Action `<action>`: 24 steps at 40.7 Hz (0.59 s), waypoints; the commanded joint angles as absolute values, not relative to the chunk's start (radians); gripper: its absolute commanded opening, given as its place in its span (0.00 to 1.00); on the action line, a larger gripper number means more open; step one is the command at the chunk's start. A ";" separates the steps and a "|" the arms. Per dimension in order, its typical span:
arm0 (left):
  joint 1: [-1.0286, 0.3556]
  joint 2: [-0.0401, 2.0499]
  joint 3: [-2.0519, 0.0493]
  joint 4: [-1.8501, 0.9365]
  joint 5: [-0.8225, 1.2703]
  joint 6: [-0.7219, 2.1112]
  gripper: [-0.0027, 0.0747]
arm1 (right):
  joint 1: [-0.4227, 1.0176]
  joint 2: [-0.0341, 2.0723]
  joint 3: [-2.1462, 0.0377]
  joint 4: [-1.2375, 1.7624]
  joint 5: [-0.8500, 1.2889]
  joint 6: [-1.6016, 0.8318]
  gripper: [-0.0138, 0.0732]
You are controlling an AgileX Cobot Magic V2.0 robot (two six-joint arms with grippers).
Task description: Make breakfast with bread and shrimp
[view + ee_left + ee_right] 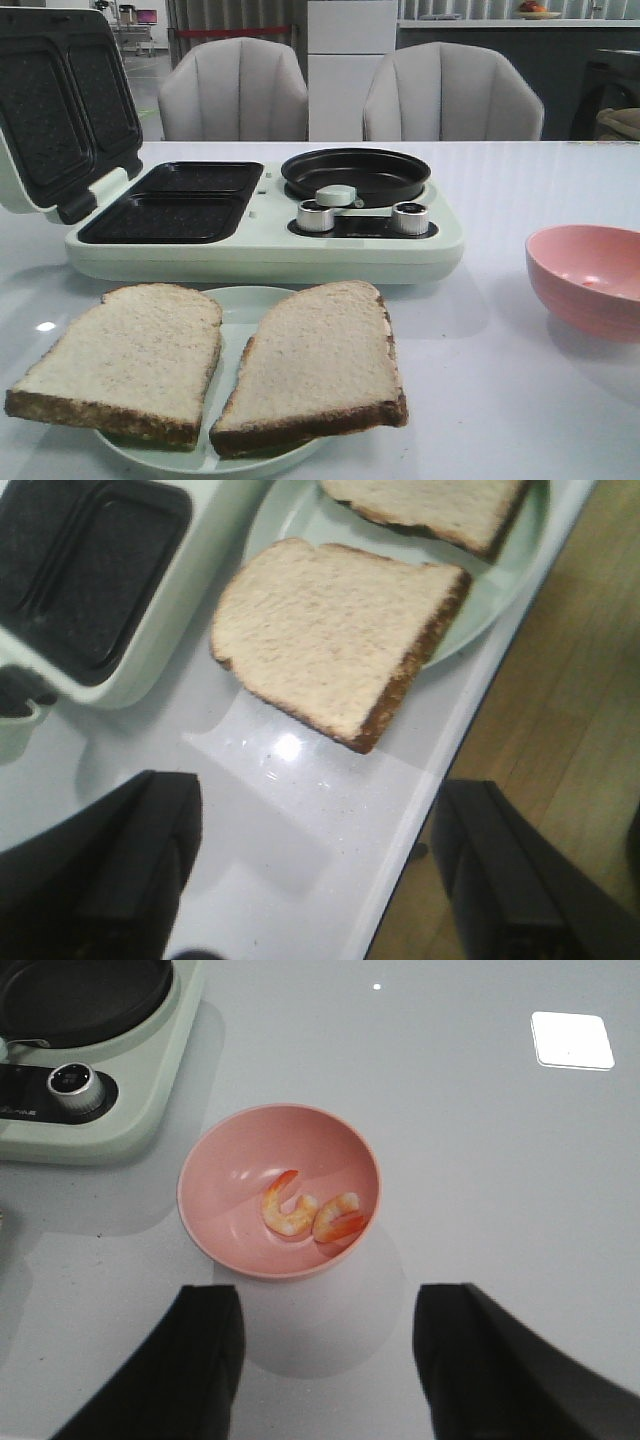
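One bread slice is farther from the pink bowl. My left gripper will close on the outer front corner [24,394] [357,732] of that slice.
Two bread slices lie on a pale green plate [235,305] at the table's front: the left slice [125,360] and the right slice [315,365]. The left wrist view shows one slice [335,640] whole and the other [430,510] partly cut off. My left gripper [315,865] hovers open over bare table short of the nearer slice, holding nothing. Two shrimp [290,1208] [338,1218] lie in a pink bowl [225,1170], also seen at the front view's right [585,280]. My right gripper [328,1350] is open just short of the bowl, empty.
A pale green breakfast maker [270,245] stands behind the plate, its sandwich lid [60,100] open, dark grill plates [175,205] exposed, and a round black pan [355,172] on its right. Two chairs [235,90] stand beyond the table. The table edge [470,740] runs near my left gripper.
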State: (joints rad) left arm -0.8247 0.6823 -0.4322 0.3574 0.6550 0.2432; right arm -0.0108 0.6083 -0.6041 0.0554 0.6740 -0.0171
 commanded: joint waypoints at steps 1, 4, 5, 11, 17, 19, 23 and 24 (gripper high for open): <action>-0.933 0.727 -0.421 0.547 0.570 0.136 0.72 | -0.010 0.616 -0.632 0.051 0.596 -0.018 0.72; -0.981 0.768 -0.412 0.673 0.587 0.043 0.72 | -0.010 0.616 -0.632 0.051 0.596 -0.018 0.72; -0.995 0.787 -0.412 0.701 0.590 0.012 0.72 | -0.010 0.616 -0.632 0.051 0.596 -0.018 0.72; -1.028 0.901 -0.412 0.829 0.576 -0.047 0.72 | -0.010 0.616 -0.632 0.051 0.596 -0.018 0.72; -1.028 1.029 -0.416 0.868 0.547 -0.052 0.72 | -0.010 0.616 -0.632 0.051 0.596 -0.018 0.72; -1.028 1.066 -0.416 0.908 0.543 -0.095 0.72 | -0.010 0.616 -0.632 0.051 0.596 -0.018 0.72; -1.026 1.138 -0.416 1.066 0.547 -0.253 0.72 | -0.010 0.616 -0.632 0.051 0.596 -0.018 0.72; -1.026 1.153 -0.416 1.099 0.548 -0.283 0.72 | -0.010 0.616 -0.632 0.051 0.596 -0.018 0.72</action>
State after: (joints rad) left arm -1.0228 1.1158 -0.3853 0.9518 0.5630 -0.1617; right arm -0.0108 0.6083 -0.6041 0.0554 0.6740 -0.0171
